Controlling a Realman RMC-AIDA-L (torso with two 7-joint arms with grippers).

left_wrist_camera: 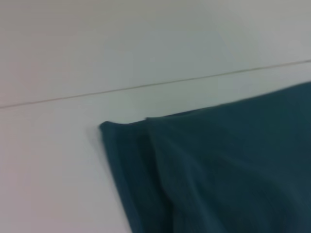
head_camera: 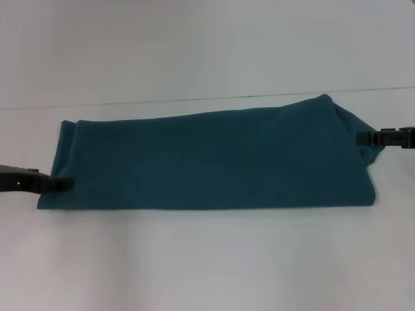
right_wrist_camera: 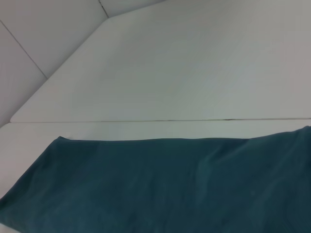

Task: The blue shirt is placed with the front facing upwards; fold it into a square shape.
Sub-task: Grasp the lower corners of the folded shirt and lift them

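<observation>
The left gripper's fingers are too far in from the shirt's near corner, so the robot should open them, back off and take the cloth closer to that corner (head_camera: pixel 54 199).
The blue shirt (head_camera: pixel 207 155) lies on the white table as a long teal band folded lengthwise, plain side up, with no lettering showing. My left gripper (head_camera: pixel 61 184) comes in low from the left, and its thin dark tips are open over the near corner of the band's left end. My right gripper (head_camera: pixel 363 137) is at the right end, open over the cloth, which draws to a point under it. The left wrist view shows the shirt's (left_wrist_camera: pixel 233 170) left far corner, and the right wrist view shows the shirt (right_wrist_camera: pixel 170 184) running lengthwise. Neither wrist view shows fingers.
The white table (head_camera: pixel 207 259) extends in front of and behind the shirt. A thin seam (head_camera: pixel 194 100) runs across the table just beyond the shirt's far edge. Nothing else lies on the surface.
</observation>
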